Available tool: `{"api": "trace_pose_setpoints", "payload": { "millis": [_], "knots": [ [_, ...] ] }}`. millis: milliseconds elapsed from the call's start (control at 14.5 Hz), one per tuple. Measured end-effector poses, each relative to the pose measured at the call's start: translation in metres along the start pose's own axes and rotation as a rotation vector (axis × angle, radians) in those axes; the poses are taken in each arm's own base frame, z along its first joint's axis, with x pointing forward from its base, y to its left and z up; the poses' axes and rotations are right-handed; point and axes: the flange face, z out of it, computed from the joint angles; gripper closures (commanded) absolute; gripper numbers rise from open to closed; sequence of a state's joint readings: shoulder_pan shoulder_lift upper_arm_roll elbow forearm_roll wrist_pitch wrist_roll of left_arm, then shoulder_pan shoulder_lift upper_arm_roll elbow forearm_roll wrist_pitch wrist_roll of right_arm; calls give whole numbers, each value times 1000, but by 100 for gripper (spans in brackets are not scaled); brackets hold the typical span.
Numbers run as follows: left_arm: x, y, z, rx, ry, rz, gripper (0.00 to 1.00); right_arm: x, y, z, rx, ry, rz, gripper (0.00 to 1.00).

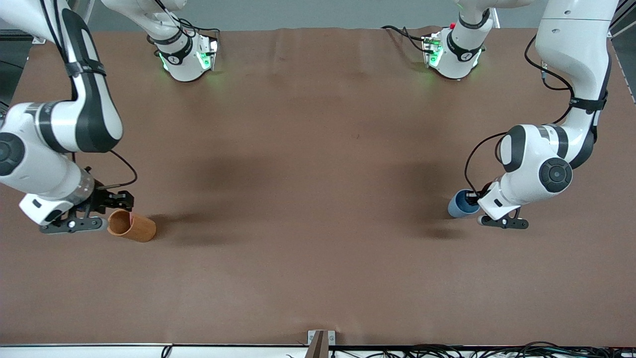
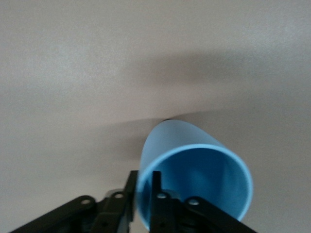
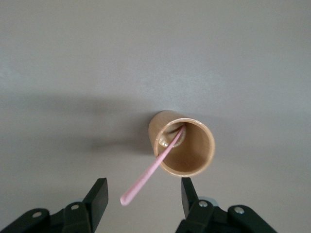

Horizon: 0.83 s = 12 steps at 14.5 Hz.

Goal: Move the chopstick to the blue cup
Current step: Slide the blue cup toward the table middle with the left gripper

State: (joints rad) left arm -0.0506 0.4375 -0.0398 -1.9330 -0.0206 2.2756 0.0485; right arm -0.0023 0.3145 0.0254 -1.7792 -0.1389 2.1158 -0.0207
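Observation:
The blue cup will stand on the bare middle of the brown table (image 1: pixel 332 202), facing the small bracket, when my left gripper lets go of it.
The blue cup (image 1: pixel 459 205) stands toward the left arm's end of the table. My left gripper (image 2: pixel 144 187) is shut on the blue cup (image 2: pixel 194 170), pinching its rim with one finger inside and one outside. A pale pink chopstick (image 3: pixel 151 171) leans out of an orange-brown cup (image 3: pixel 187 145) that stands toward the right arm's end. My right gripper (image 3: pixel 143 192) is open just above that cup. The stick's free end lies between the fingers (image 3: pixel 98 193) without touching either. In the front view the right gripper (image 1: pixel 120 201) sits over the orange-brown cup (image 1: pixel 133 226), and a bit of the stick shows at the cup's rim.
The brown table (image 1: pixel 318 199) stretches wide between the two cups. The arms' bases (image 1: pixel 186 59) stand along its edge farthest from the front camera. A small bracket (image 1: pixel 320 340) sits at the nearest edge.

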Motion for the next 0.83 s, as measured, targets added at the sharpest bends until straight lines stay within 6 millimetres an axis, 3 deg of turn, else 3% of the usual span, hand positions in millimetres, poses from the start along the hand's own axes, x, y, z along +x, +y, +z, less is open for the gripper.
{"api": "trace_pose_setpoints", "payload": {
  "millis": [138, 277, 415, 553, 691, 830],
  "knots": [
    [7, 10, -14, -2, 29, 8, 100, -5, -10, 15, -27, -4, -22, 42],
    [16, 38, -42, -9, 58, -30, 100, -6, -17, 15, -48, 0, -45, 48],
    [22, 99, -78, -34, 60, -112, 100, -5, -19, 11, -62, 13, -55, 51],
    [18, 171, -100, -33, 71, -190, 100, -8, -19, 11, -72, 40, -67, 51],
    [6, 234, -100, -26, 75, -261, 100, -18, -23, 18, -74, 65, -81, 54],
    [-4, 289, -87, -32, 64, -333, 99, -25, -25, 23, -82, 68, -95, 56]
  ]
}}
